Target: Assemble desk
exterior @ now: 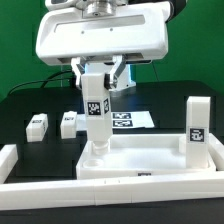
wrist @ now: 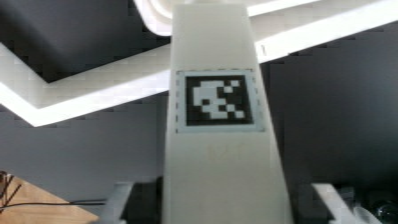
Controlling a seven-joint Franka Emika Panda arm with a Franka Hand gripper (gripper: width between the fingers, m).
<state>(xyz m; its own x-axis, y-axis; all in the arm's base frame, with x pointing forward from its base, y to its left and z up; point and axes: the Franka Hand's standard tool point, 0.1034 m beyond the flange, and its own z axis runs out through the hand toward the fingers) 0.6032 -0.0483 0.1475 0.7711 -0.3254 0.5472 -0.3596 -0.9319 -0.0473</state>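
Next, I release the white leg upright in the tabletop's near corner (exterior: 94,163), across from the second standing leg.
A white square leg (exterior: 96,115) with a black-and-white tag hangs upright just above the desk tabletop's (exterior: 140,162) corner at the exterior view's left. My gripper (exterior: 96,88) comes down from above and is shut on the leg's upper part. In the wrist view the leg (wrist: 221,100) fills the middle and runs away from the gripper (wrist: 217,205), with a finger on each side. The tabletop's white rim (wrist: 71,95) shows beyond it. A second leg (exterior: 197,124) stands upright on the corner at the exterior view's right.
Two loose tagged legs (exterior: 38,124) (exterior: 69,122) lie on the black table at the exterior view's left. The marker board (exterior: 127,120) lies behind the tabletop. Low white border bars run along the left (exterior: 10,160) and the front (exterior: 120,198).
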